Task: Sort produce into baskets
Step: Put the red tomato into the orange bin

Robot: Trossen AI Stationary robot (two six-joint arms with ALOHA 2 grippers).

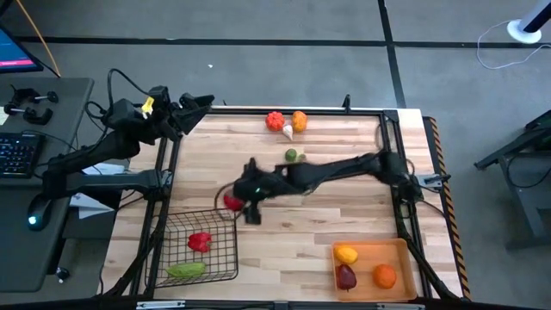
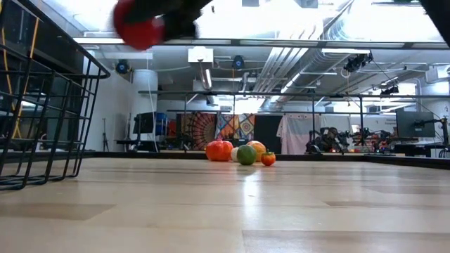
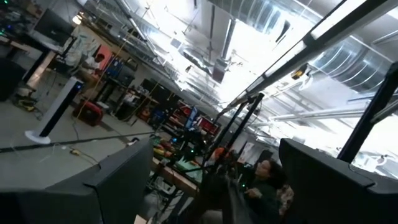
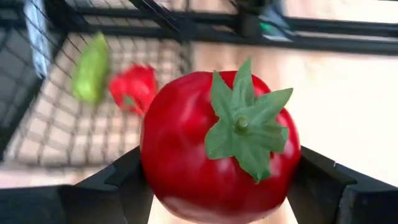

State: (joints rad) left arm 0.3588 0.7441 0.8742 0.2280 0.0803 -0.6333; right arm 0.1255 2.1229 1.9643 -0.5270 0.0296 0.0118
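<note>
The robot's right gripper needs to release the red tomato in the orange tray point(image 1: 365, 275), between the dark red piece and the orange piece. The tomato is now beside the wire basket's corner.
My right gripper point(image 1: 237, 205) is shut on a red toy tomato point(image 4: 211, 146) with a green stem, above the table just beside the far right corner of the black wire basket point(image 1: 219, 226). The basket holds a red piece point(image 1: 199, 242) and a green piece point(image 1: 186, 269). The orange tray point(image 1: 405, 258) at the near right holds a yellow, a dark red and an orange piece. A red piece point(image 1: 275, 120), an orange piece point(image 1: 299, 120), a white piece point(image 1: 287, 131) and a green piece point(image 1: 292, 156) lie on the far table. My left gripper point(image 1: 202, 103) is open at the far left corner, raised. My right gripper pinches the tomato's two opposite sides point(image 4: 149, 168) between its two fingers point(image 4: 124, 177). The stem point(image 4: 239, 124) faces the wrist camera. In the low view the tomato point(image 2: 137, 28) hangs well clear of the table.
The basket's wire wall point(image 2: 42, 112) stands tall at the near left. The wooden table point(image 1: 344, 215) has bare wood between basket and tray. A desk with a keyboard point(image 1: 17, 151) lies beyond the left edge. A metal frame point(image 1: 400, 185) runs along the right side.
</note>
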